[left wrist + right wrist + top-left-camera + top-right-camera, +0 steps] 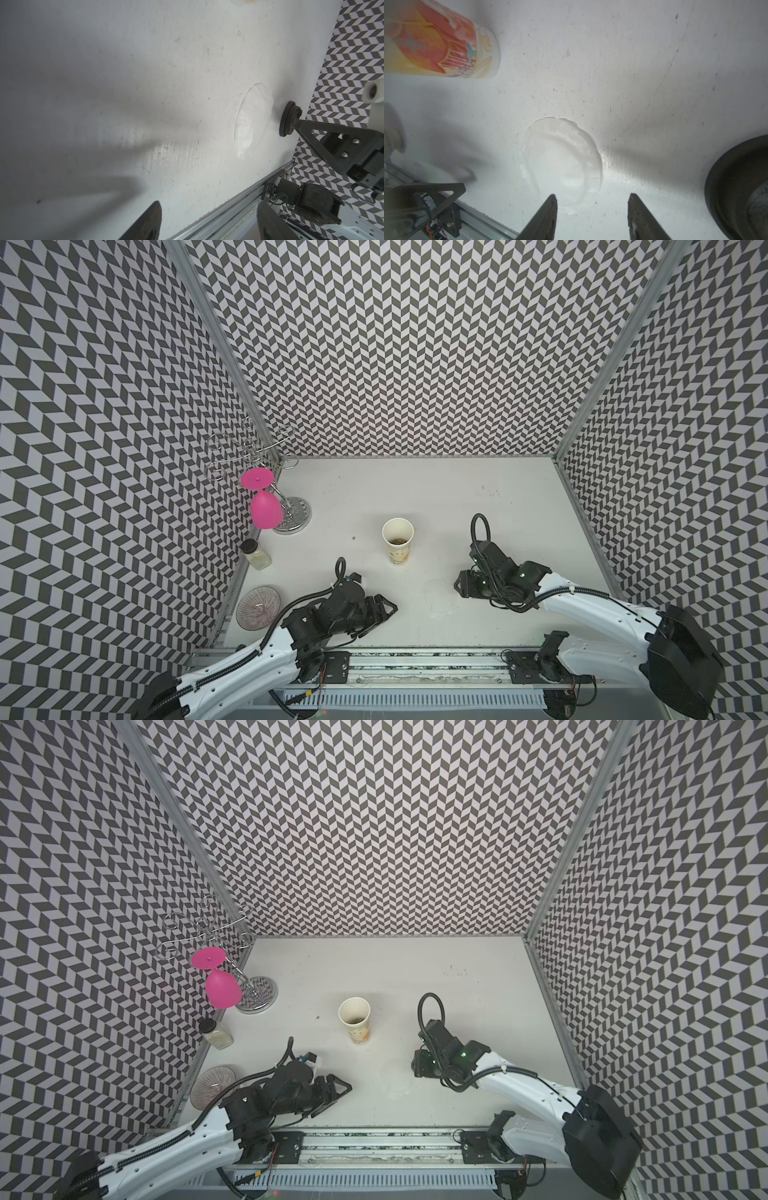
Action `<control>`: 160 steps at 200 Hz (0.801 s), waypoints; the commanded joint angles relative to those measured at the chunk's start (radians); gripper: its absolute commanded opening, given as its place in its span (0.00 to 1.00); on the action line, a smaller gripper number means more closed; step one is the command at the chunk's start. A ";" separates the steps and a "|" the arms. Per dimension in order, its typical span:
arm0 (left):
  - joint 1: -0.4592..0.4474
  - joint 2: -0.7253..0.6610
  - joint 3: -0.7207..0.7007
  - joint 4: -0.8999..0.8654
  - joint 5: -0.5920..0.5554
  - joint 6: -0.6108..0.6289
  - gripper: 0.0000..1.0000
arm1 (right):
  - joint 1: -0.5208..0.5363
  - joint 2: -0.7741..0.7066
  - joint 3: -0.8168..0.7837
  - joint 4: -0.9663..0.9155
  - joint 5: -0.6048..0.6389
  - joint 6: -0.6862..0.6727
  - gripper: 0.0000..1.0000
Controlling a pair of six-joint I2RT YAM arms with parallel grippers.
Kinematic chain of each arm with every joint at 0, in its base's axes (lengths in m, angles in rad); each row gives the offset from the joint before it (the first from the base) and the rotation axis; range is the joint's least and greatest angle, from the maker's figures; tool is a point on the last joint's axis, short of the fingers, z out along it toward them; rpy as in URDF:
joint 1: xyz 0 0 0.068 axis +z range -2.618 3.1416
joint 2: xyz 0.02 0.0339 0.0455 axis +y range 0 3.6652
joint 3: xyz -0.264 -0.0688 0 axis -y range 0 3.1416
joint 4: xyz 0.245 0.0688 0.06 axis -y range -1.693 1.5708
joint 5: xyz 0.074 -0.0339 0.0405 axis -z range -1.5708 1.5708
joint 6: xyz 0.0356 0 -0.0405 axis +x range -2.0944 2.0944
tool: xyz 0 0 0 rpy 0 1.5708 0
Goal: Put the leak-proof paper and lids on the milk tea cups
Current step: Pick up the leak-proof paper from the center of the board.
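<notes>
The robot's right gripper will next close on the leak-proof paper's edge [456,607] [597,182], on the side that faces the black lid and points away from the left gripper.
The milk tea cup [397,537] [354,1017] stands upright mid-table, cream-white with orange and yellow print [436,41], its mouth uncovered. The leak-proof paper [560,164] [249,124], a thin crinkled whitish round film, lies flat on the table between the two arms; in a top view it is only a faint outline [440,610]. My right gripper [592,207] [459,585] hovers open just beside the film's edge, nothing between its fingers. My left gripper [207,224] [390,608] is open and empty, pointing toward the film from the left.
A black round lid [737,187] [287,118] lies on the table by the right gripper's fingers. At the left wall are a pink goblet [264,510] hanging on a wire rack [295,514], a small jar [255,553] and a patterned disc [257,608]. A metal rail [415,655] borders the front.
</notes>
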 commanded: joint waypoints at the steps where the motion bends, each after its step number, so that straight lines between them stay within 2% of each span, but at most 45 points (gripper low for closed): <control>1: -0.011 0.052 -0.003 0.168 -0.060 -0.046 0.74 | -0.024 0.055 -0.014 0.153 -0.053 0.001 0.56; 31: -0.011 0.098 -0.044 0.250 -0.055 -0.050 0.74 | -0.018 0.130 -0.050 0.258 -0.131 -0.008 0.55; 85: -0.009 0.076 -0.066 0.233 -0.066 -0.061 0.75 | 0.100 0.202 -0.072 0.406 -0.264 0.020 0.55; 103: -0.008 0.063 -0.075 0.224 -0.076 -0.067 0.74 | 0.099 0.157 -0.092 0.457 -0.309 0.028 0.55; 137: -0.008 0.064 -0.090 0.251 -0.069 -0.076 0.73 | -0.001 -0.008 -0.196 0.443 -0.259 0.077 0.55; 160: -0.006 0.104 -0.087 0.292 -0.063 -0.063 0.71 | -0.011 0.003 -0.265 0.563 -0.291 0.113 0.54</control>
